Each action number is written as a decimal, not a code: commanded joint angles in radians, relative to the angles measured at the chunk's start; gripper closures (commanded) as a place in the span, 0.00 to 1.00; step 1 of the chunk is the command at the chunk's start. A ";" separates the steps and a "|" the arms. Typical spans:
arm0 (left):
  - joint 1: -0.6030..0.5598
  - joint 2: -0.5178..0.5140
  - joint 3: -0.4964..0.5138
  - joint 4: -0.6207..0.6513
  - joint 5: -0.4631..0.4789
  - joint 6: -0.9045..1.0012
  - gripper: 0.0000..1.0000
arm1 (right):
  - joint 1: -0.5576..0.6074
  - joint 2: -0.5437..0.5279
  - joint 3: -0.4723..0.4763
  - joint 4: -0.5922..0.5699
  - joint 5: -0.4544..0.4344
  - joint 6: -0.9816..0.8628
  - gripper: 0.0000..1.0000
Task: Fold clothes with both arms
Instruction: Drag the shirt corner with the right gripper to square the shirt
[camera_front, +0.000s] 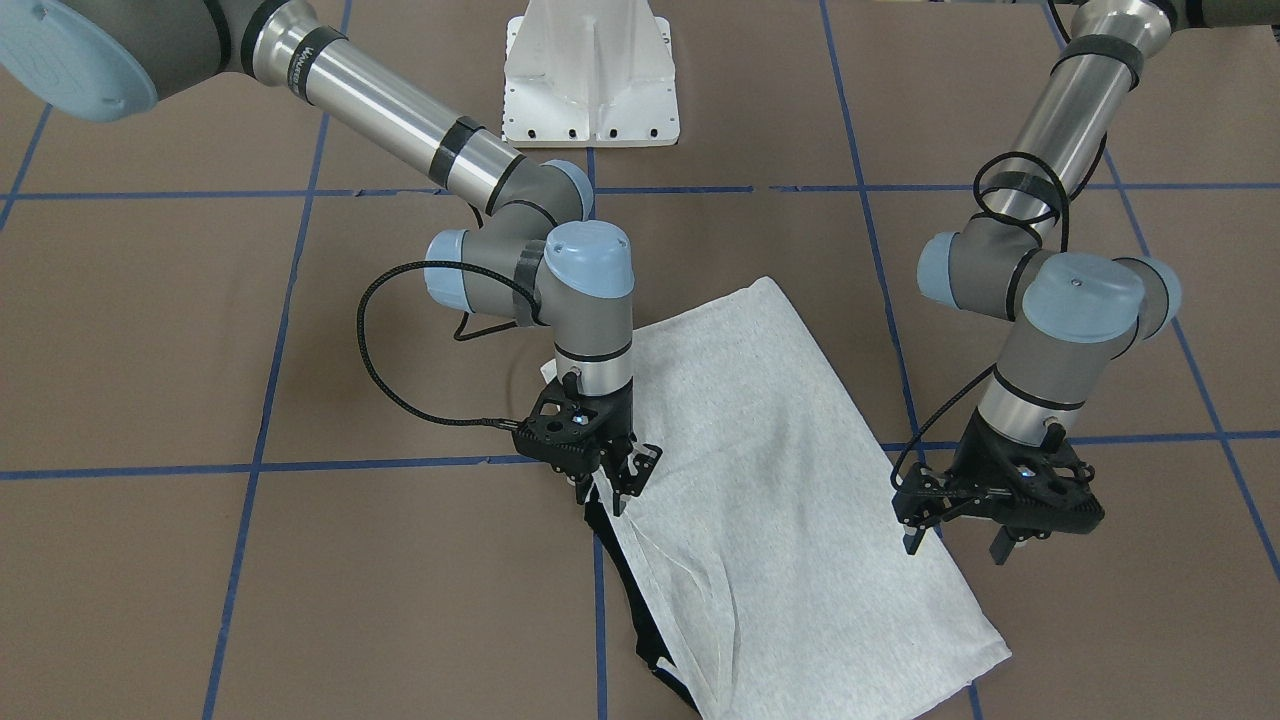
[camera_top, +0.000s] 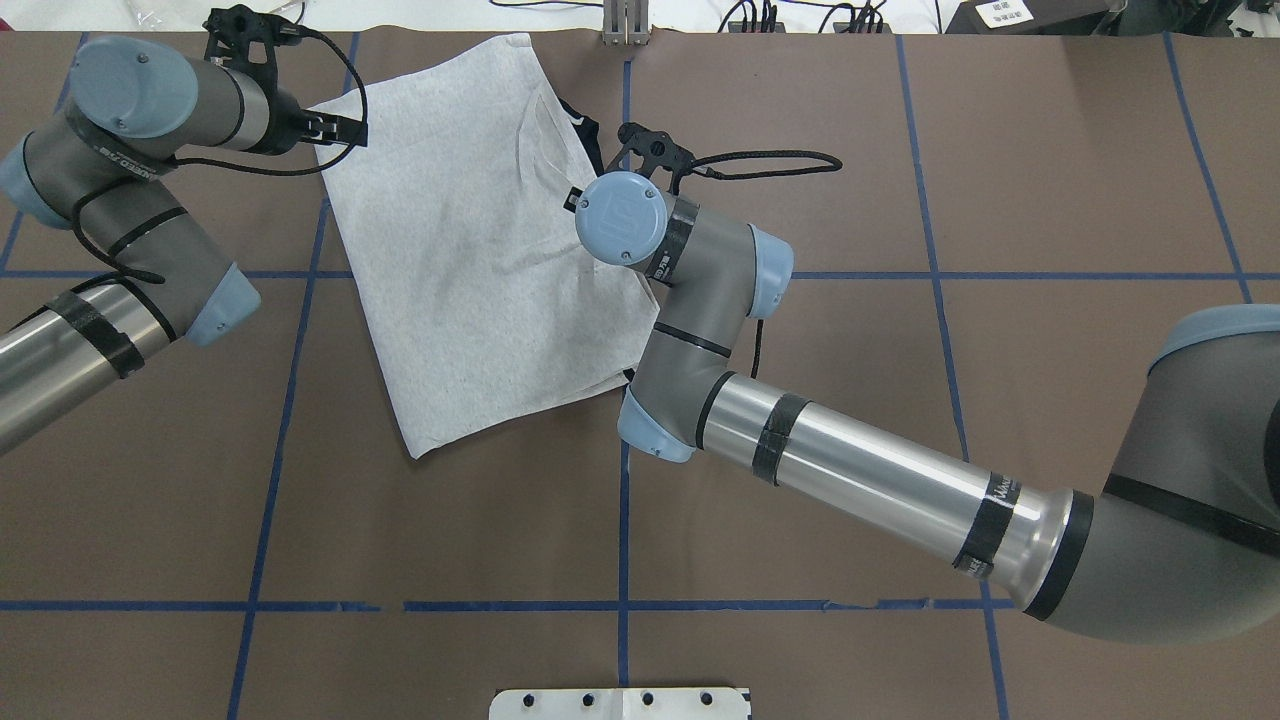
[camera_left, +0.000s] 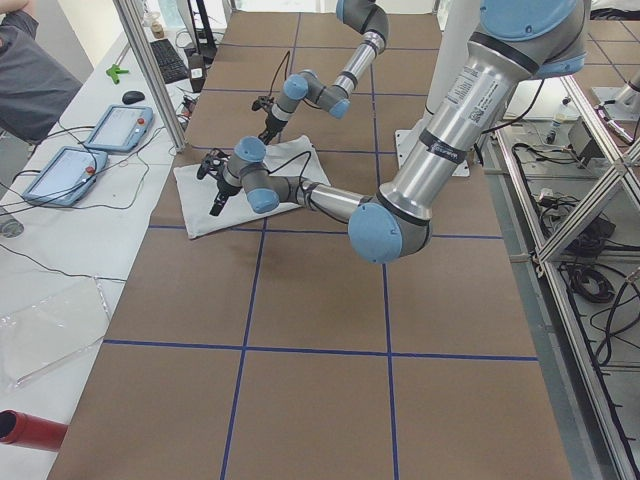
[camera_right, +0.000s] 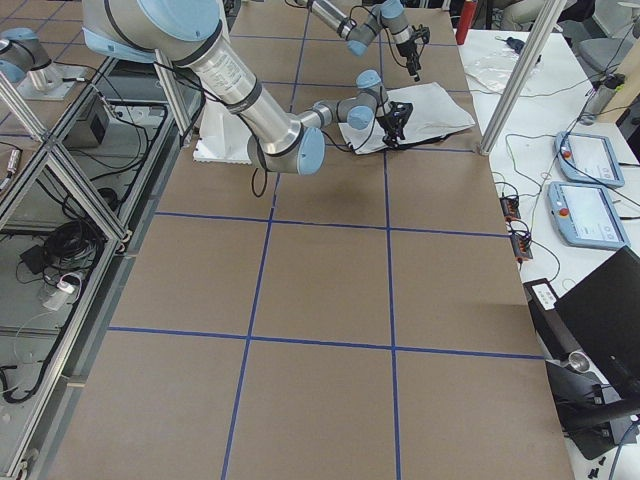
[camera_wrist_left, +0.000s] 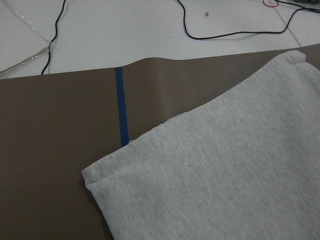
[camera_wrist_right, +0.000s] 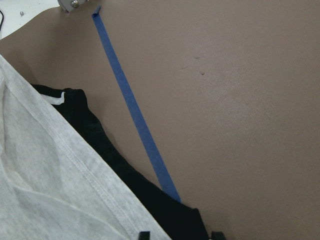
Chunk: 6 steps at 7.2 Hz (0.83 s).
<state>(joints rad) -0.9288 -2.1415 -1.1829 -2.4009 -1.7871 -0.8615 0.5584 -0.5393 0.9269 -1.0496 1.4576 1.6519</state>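
Next, my right gripper releases the T-shirt's black-trimmed edge on the bare brown table (camera_front: 492, 336) between the blue tape lines.
The clothes are one light grey T-shirt (camera_front: 780, 480) lying folded and flat on the brown table, plain side up. It also shows as the shirt (camera_top: 470, 250) from overhead. Black trim (camera_wrist_right: 125, 175) sticks out from under its edge. My right gripper (camera_front: 612, 490) stands low over that edge, its fingertips (camera_wrist_right: 144, 234) apart with the black trim between them, not clamped. At the shirt's opposite long edge my left gripper (camera_front: 955, 545) hangs open, holding nothing. Its wrist view shows only a shirt corner (camera_wrist_left: 95, 175) and no fingers.
The white pedestal base (camera_front: 590, 80) stands at the robot's side of the table. Blue tape lines (camera_front: 270, 465) cross the brown cover. A side table with pendants (camera_left: 110, 125), cables and a person's sleeve (camera_left: 30, 80) lies beyond the far edge.
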 joint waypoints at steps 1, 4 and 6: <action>0.010 0.000 -0.001 -0.001 0.000 -0.039 0.00 | 0.000 -0.001 0.009 -0.003 0.006 -0.018 1.00; 0.018 0.000 -0.003 -0.003 0.000 -0.040 0.00 | -0.047 -0.123 0.357 -0.230 0.013 -0.040 1.00; 0.018 0.009 -0.007 -0.023 0.000 -0.059 0.00 | -0.148 -0.342 0.691 -0.343 -0.008 -0.020 1.00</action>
<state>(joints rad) -0.9118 -2.1388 -1.1869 -2.4130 -1.7871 -0.9121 0.4706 -0.7470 1.4154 -1.3246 1.4632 1.6216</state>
